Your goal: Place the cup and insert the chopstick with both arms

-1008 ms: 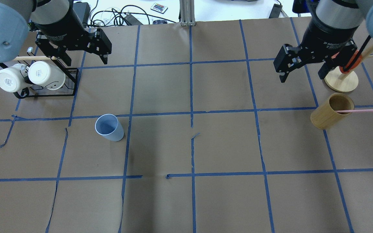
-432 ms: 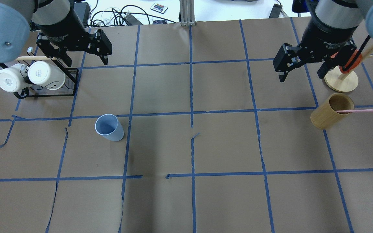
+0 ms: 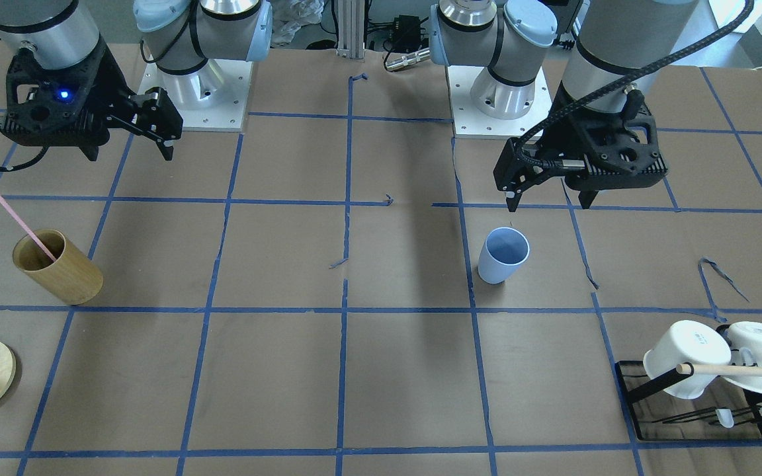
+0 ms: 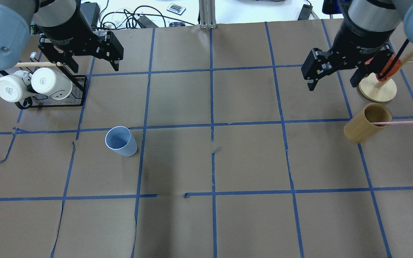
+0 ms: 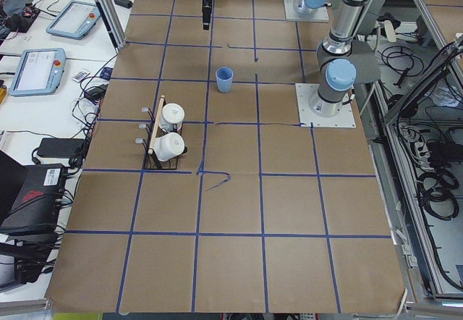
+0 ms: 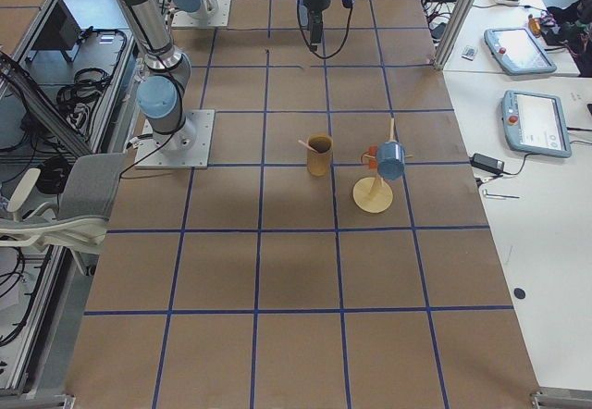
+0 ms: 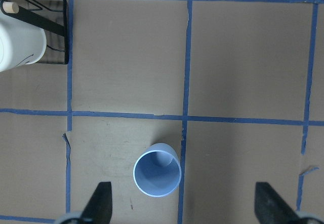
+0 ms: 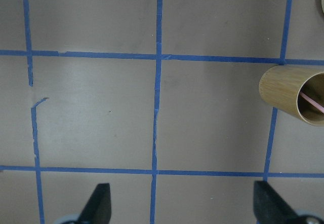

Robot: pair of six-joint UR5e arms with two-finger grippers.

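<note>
The light-blue cup is next for my left gripper, which should go to it and close on the cup's rim [image 3: 528, 248] [image 7: 135, 173], on the side toward the black rack.
The light-blue cup [image 4: 121, 141] stands upright on the brown paper, left of centre; it also shows in the front view [image 3: 503, 254] and the left wrist view [image 7: 157, 171]. The pale pink chopstick [image 4: 400, 123] leans out of a tan wooden holder [image 4: 366, 127] at the right, also seen in the front view [image 3: 20, 221]. My left gripper [image 4: 95, 66] is open and empty, high above the table beyond the cup. My right gripper [image 4: 332, 84] is open and empty, beyond and left of the holder [image 8: 293, 95].
A black rack with two white mugs [image 4: 34, 86] stands at the far left, under my left arm. A round wooden stand with an orange piece [image 4: 378, 89] stands just beyond the holder. Blue tape lines grid the paper; some strips are peeled.
Both grippers have stayed in place. The cup, holder and chopstick have not moved.
</note>
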